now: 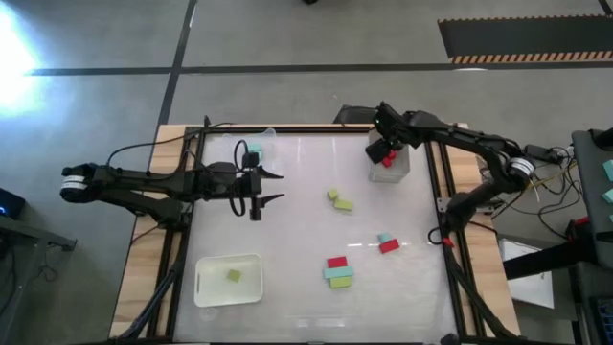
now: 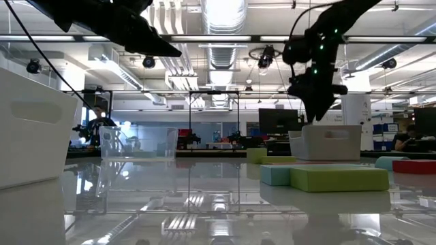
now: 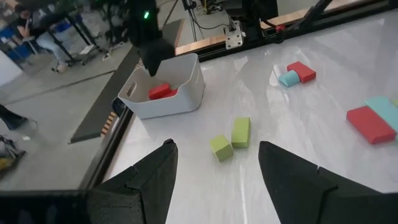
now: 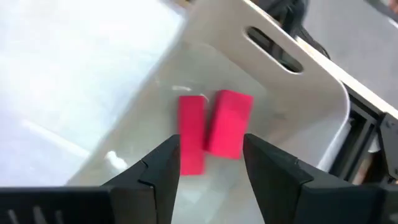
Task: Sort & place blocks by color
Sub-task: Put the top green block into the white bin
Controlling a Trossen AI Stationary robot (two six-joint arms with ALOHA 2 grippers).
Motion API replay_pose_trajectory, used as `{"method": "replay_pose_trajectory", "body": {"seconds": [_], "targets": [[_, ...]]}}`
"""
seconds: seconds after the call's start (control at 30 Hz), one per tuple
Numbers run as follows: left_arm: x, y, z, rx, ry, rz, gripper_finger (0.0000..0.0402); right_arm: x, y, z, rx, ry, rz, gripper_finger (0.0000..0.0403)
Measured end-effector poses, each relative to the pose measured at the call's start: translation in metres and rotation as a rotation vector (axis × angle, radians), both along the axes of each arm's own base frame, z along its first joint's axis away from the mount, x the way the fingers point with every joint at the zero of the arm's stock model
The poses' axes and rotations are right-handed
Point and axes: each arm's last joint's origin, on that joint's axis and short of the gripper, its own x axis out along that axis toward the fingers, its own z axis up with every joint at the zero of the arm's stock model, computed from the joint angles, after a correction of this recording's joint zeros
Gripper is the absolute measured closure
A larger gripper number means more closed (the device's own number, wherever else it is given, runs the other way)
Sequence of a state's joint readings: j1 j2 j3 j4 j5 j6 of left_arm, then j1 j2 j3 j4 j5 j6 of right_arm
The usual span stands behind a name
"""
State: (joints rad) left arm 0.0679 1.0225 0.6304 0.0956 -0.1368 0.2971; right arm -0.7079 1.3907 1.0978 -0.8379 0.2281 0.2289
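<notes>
I will close my left gripper on the sides of the far yellow-green block [image 1: 332,194] [image 3: 221,148], the square-looking one next to the longer yellow-green block.
My right gripper [image 4: 211,140] hangs open over the white tray [image 1: 400,165] at the table's far right, just above two red blocks [image 4: 191,134] [image 4: 229,121] lying on its floor. My left gripper [image 1: 276,187] is open above the table's left-middle, pointing toward two yellow-green blocks [image 3: 239,132] [image 3: 221,148] that lie on the table. A teal block [image 1: 254,151] lies in the clear tray [image 1: 261,137] at the far left. One yellow-green block [image 1: 234,275] rests in the near-left white tray [image 1: 203,287]. More red, teal and yellow-green blocks [image 1: 337,272] lie near the middle.
A teal and a red block [image 1: 387,242] sit together right of centre. The near group [image 2: 337,178] is a red, a teal and a yellow-green block side by side. Wooden borders and black rails frame the white tabletop. Bare surface lies between the left gripper and the yellow-green pair.
</notes>
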Motion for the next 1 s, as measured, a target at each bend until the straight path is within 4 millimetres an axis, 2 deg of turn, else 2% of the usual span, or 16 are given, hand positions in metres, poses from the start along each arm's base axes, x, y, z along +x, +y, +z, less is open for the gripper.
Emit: {"method": "replay_pose_trajectory", "body": {"seconds": [0.2, 0.37, 0.63, 1.0], "targets": [[0.0, 0.0, 0.0, -0.128, -0.028, 0.04, 0.0192, 0.012, 0.046, 0.021, -0.067, -0.117, 0.126, 0.0255], [0.002, 0.0, -0.002, -0.199, -0.034, 0.062, 0.0192, 0.019, 0.085, 0.023, -0.125, -0.241, 0.269, 0.0265], [0.021, 0.001, -0.014, -0.225, -0.049, 0.066, 0.0192, 0.021, 0.131, 0.006, -0.176, -0.409, 0.444, 0.0277], [0.051, 0.003, -0.037, -0.225, -0.094, 0.061, 0.0192, 0.025, 0.167, -0.028, -0.227, -0.537, 0.642, 0.0297]]}}
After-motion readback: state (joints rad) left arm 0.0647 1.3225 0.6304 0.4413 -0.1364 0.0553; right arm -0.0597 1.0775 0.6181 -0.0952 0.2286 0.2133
